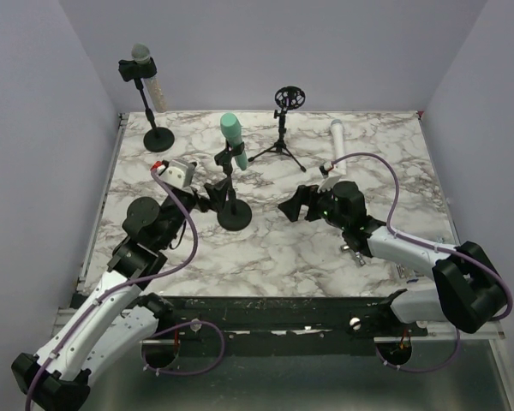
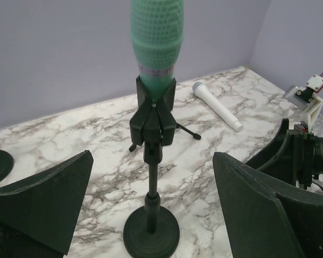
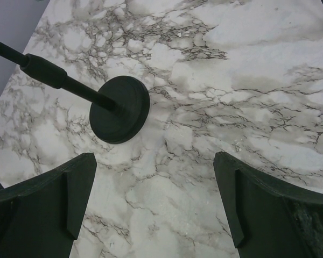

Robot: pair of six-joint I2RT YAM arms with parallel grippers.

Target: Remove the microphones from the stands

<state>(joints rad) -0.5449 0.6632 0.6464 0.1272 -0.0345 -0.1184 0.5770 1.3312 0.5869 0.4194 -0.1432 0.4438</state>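
Note:
My right gripper should close on the green microphone's neck (image 1: 236, 145), just under its head and above the black clip of the mid-table stand.
A green microphone (image 1: 230, 128) (image 2: 156, 37) stands upright in the black clip (image 2: 153, 115) of a stand whose round base (image 1: 235, 214) (image 2: 151, 234) (image 3: 120, 109) rests mid-table. My left gripper (image 1: 216, 195) (image 2: 151, 215) is open just left of the stand's pole, well above the table, its fingers spread either side of the upper pole and touching nothing. Over bare marble right of the base, my right gripper (image 1: 294, 204) (image 3: 153, 204) hangs open and empty.
A white microphone (image 1: 334, 141) (image 2: 218, 106) lies on the marble at the back right. A small tripod with an empty shock mount (image 1: 288, 98) stands at the back centre. Another stand holding a grey-green microphone (image 1: 140, 56) is at the back left corner.

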